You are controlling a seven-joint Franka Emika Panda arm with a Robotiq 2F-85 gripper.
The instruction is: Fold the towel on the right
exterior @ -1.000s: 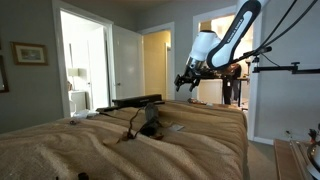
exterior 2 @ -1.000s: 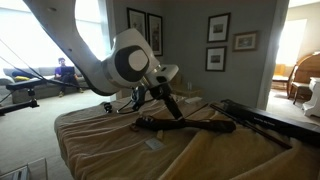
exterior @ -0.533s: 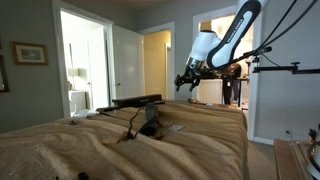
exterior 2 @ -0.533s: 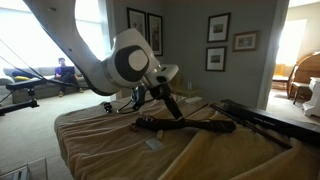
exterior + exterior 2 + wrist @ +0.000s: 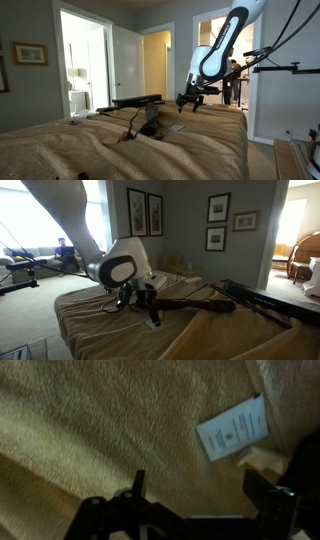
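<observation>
Next, I should close on the beige towel's fold (image 5: 200, 114), slightly beyond the white label toward the bed's far end.
The beige towel (image 5: 90, 430) fills the wrist view, with a white label (image 5: 230, 430) at its upper right. It lies spread over the bed in both exterior views (image 5: 212, 120) (image 5: 105, 315). My gripper (image 5: 205, 490) is open and empty, with its dark fingers (image 5: 138, 482) spread apart just above the towel beside the label. In both exterior views the gripper (image 5: 190, 100) (image 5: 140, 300) hangs low over the bed, close to the cloth. I cannot tell whether the fingertips touch it.
A long dark object (image 5: 200, 305) lies across the bed next to the gripper in the second exterior view (image 5: 140, 102). The wrinkled tan bed covering (image 5: 100, 150) spreads toward the camera. An open doorway (image 5: 157, 65) and walls stand behind the bed.
The arm has come down from well above the bed to just over the towel. The gripper stays open and holds nothing.
</observation>
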